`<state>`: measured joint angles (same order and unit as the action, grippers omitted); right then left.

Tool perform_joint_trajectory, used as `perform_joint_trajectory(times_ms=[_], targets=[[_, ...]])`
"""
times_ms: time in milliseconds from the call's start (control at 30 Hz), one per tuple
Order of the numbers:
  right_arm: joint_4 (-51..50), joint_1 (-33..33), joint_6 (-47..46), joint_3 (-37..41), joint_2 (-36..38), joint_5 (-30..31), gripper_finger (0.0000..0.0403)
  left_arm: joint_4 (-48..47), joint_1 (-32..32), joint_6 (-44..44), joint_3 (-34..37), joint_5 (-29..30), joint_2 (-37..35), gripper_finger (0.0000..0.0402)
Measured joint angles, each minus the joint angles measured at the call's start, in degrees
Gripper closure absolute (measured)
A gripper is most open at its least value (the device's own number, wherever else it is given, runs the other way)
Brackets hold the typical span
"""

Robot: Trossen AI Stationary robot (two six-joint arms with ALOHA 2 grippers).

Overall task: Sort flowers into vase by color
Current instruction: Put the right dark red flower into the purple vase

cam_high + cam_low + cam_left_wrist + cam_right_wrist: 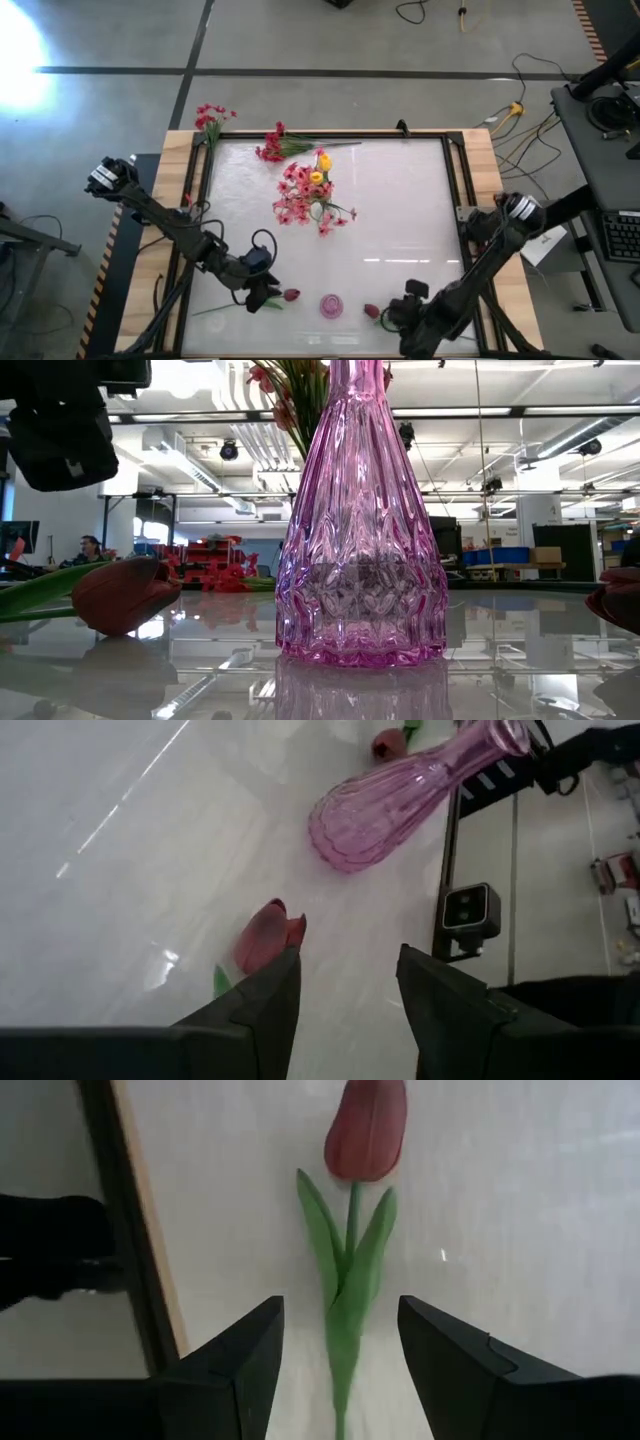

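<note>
The green leaf [272,304] below the bud of the dark red tulip lying just beside it should be gripped next by my left gripper.
A clear pink glass vase [331,306] stands upright near the table's near edge, large in the low view [360,530]. One dark red tulip [291,295] lies on the table left of it, and its bud [268,935] is just beyond my left gripper [345,985], which is open. A second dark red tulip [371,311] lies right of the vase. Its green stem [345,1310] runs between the fingers of my open right gripper [340,1350], and its bud [366,1128] points away. Neither gripper holds anything.
Pink blossom sprays with yellow tulips [312,192] stand upright in a bunch at the table's middle. A red spray [275,148] lies near the far edge, and another [212,118] rests on the far-left wooden frame. Bare white tabletop [410,210] spreads to the right.
</note>
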<state>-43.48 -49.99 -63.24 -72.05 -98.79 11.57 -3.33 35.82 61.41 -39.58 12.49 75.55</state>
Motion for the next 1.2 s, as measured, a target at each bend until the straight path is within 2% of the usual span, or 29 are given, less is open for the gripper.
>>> perform_joint_trajectory(times_ms=[133,267,533,767,933,1200], targets=[[-1.2,1.0,-0.6,-4.1,-5.6,-0.3,0.0216,0.1,0.0,-0.2,-1.7,0.0,0.0,0.0243],[-5.4,3.1,-1.9,-7.5,-9.7,-3.6,0.0233,-0.2,0.0,-1.9,-3.0,0.1,0.0,0.0243],[-7.3,5.4,-1.8,-8.8,-11.6,-4.5,0.0291,-1.8,0.0,-5.9,-3.5,1.9,0.0,0.0243],[-6.9,7.6,2.5,-8.2,-13.2,-9.4,0.0341,-2.7,0.0,-5.9,-3.5,2.1,0.8,0.0243],[-6.8,8.7,4.6,-8.2,-12.0,-9.7,0.0380,-2.8,0.1,-5.5,-3.5,2.1,0.7,0.0243],[-8.1,11.2,4.9,-8.2,-0.4,-0.6,0.0390,-3.3,0.1,-6.8,-3.5,2.1,0.2,0.0243]])
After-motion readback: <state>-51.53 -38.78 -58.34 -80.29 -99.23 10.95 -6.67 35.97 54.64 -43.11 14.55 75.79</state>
